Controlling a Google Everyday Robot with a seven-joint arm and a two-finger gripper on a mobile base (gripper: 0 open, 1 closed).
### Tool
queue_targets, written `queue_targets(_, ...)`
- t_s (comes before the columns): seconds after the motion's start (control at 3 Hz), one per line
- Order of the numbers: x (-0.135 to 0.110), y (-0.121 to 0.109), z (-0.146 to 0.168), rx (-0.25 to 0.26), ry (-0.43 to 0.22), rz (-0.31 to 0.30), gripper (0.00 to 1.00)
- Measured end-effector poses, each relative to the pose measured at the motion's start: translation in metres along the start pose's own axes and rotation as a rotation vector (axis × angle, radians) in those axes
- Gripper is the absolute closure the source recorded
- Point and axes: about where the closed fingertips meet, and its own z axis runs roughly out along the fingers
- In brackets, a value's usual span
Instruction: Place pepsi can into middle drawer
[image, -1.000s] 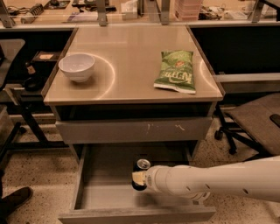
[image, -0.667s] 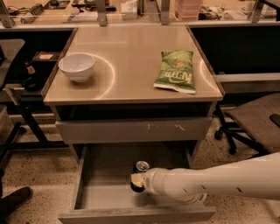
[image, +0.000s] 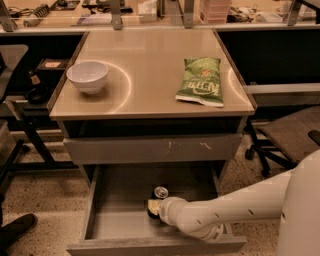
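Note:
The robot's gripper needs to release the pepsi can, now low over the drawer floor, upright on the bottom of the middle drawer, near the centre (image: 158, 207).
The pepsi can (image: 160, 193) stands upright inside the open middle drawer (image: 117, 220), near its centre; its silver top shows and its dark body is partly hidden. My gripper (image: 154, 207) reaches in from the right on a white arm (image: 235, 210) and is shut on the can's lower body. The can sits low over the drawer floor; I cannot tell whether it touches it.
Above the open drawer is a shut grey drawer front (image: 150, 148) with small white scuff marks. On the table top are a white bowl (image: 87, 76) at the left and a green chip bag (image: 201, 81) at the right. An office chair (image: 287, 137) stands to the right.
The arm and the can have shifted slightly left and lower within the drawer. Bowl and chip bag have not moved.

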Motion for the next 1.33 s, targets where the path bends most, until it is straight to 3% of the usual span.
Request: queue_targets(1.33,0.016,-0.014,0.029,0.119,-0.059,0.004,1.00)
